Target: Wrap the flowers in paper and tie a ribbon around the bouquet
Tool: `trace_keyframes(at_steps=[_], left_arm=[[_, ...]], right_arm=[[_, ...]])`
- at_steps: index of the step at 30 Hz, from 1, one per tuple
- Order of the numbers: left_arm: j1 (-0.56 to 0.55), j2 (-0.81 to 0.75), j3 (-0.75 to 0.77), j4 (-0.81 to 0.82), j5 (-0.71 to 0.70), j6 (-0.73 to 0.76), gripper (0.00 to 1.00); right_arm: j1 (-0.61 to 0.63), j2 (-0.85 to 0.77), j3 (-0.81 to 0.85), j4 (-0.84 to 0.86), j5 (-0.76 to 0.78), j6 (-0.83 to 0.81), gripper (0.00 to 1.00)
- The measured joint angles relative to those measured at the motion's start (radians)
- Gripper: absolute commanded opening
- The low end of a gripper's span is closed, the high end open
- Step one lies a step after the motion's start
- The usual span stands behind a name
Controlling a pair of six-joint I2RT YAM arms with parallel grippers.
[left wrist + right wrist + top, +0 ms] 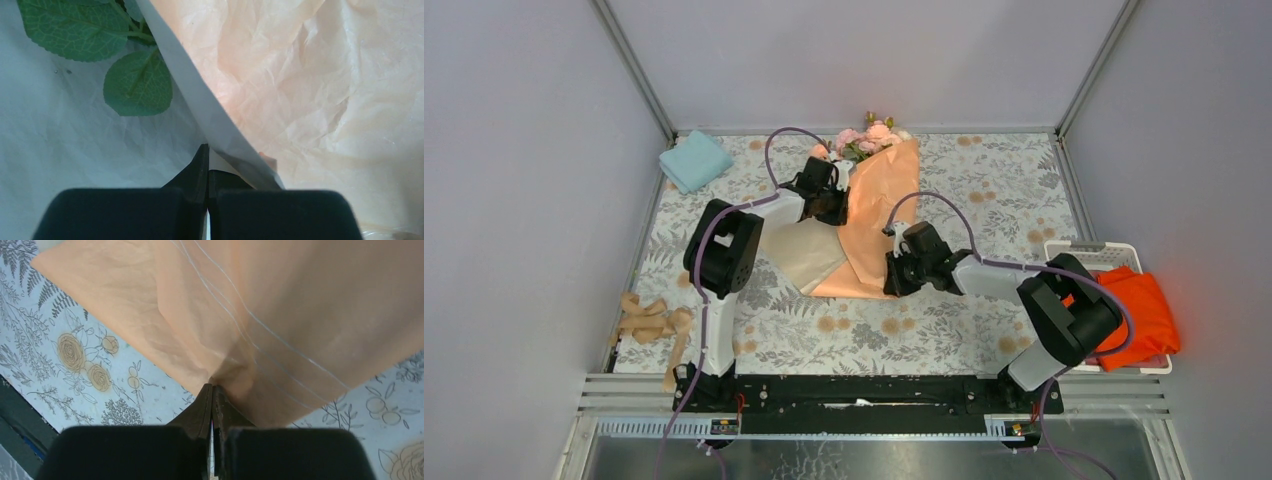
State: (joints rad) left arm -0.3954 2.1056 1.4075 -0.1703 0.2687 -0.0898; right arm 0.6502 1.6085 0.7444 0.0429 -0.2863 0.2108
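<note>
I will open my right gripper, as it pinches the paper's lower corner and leaves the paper's side edge spread, then take that side edge nearer the flowers (340, 392) and pull it inward.
The flowers (869, 136) lie at the back of the table, their pink heads sticking out above the peach-orange paper (879, 215) folded over the stems. A pale flap of the paper's underside (802, 256) lies spread to the left. My left gripper (836, 208) is shut on the paper's folded left edge; the left wrist view shows that edge (220, 130) pinched at the fingertips (204, 155), with green leaves (137, 82) behind. My right gripper (892, 280) is shut on the paper's lower edge (235, 375). The tan ribbon (649, 322) lies loose at the front left.
A light-blue cloth (694, 160) lies at the back left corner. A white basket (1092, 252) holding a bright orange cloth (1139, 315) stands at the right edge. Grey walls enclose the floral-patterned table (984, 190).
</note>
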Motion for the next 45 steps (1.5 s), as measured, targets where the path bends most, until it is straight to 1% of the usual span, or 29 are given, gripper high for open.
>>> trace_keyframes(at_steps=[3, 6, 10, 14, 16, 18, 23, 25, 27, 30, 33, 35, 37, 42, 45], left_arm=[[0.005, 0.000, 0.000, 0.001, 0.002, -0.002, 0.00], [0.005, 0.000, 0.000, 0.003, 0.001, -0.001, 0.00], [0.005, 0.000, -0.001, 0.003, 0.004, 0.000, 0.00], [0.008, 0.000, -0.003, 0.006, 0.019, 0.002, 0.00], [0.011, 0.000, -0.007, 0.012, 0.025, 0.002, 0.00], [0.011, 0.000, -0.008, 0.013, 0.029, 0.003, 0.00], [0.012, 0.000, -0.008, 0.014, 0.030, 0.011, 0.00], [0.012, 0.000, -0.008, 0.014, 0.030, 0.016, 0.00], [0.012, 0.000, -0.008, 0.014, 0.030, 0.019, 0.00], [0.012, 0.000, -0.008, 0.010, 0.040, 0.022, 0.00], [0.005, 0.000, -0.008, 0.008, 0.050, 0.024, 0.00], [0.005, 0.000, -0.008, 0.008, 0.051, 0.026, 0.00], [0.005, 0.000, -0.008, 0.007, 0.053, 0.029, 0.00], [0.006, 0.000, -0.008, 0.006, 0.055, 0.035, 0.00], [0.006, 0.000, -0.008, 0.006, 0.057, 0.036, 0.00]], right_arm=[[-0.010, -0.039, -0.068, 0.056, 0.009, 0.058, 0.00], [-0.014, -0.105, -0.150, 0.076, 0.014, 0.113, 0.00], [-0.016, -0.192, -0.206, 0.015, 0.002, 0.143, 0.03], [-0.035, -0.230, -0.188, -0.076, -0.094, 0.130, 0.03], [-0.063, -0.216, -0.148, -0.083, -0.158, 0.121, 0.02], [-0.104, -0.165, -0.084, -0.060, -0.220, 0.118, 0.01], [-0.186, 0.053, 0.103, 0.071, -0.336, 0.119, 0.00], [-0.204, 0.127, 0.122, 0.121, -0.360, 0.122, 0.00], [-0.221, 0.168, 0.081, 0.158, -0.372, 0.135, 0.00], [-0.253, 0.168, -0.043, 0.236, -0.423, 0.185, 0.00], [-0.286, 0.112, -0.134, 0.310, -0.440, 0.219, 0.00], [-0.305, 0.069, -0.205, 0.318, -0.442, 0.245, 0.00], [-0.316, 0.048, -0.233, 0.308, -0.457, 0.270, 0.00], [-0.319, -0.005, -0.206, 0.200, -0.459, 0.288, 0.00], [-0.332, 0.005, -0.084, 0.141, -0.459, 0.289, 0.00]])
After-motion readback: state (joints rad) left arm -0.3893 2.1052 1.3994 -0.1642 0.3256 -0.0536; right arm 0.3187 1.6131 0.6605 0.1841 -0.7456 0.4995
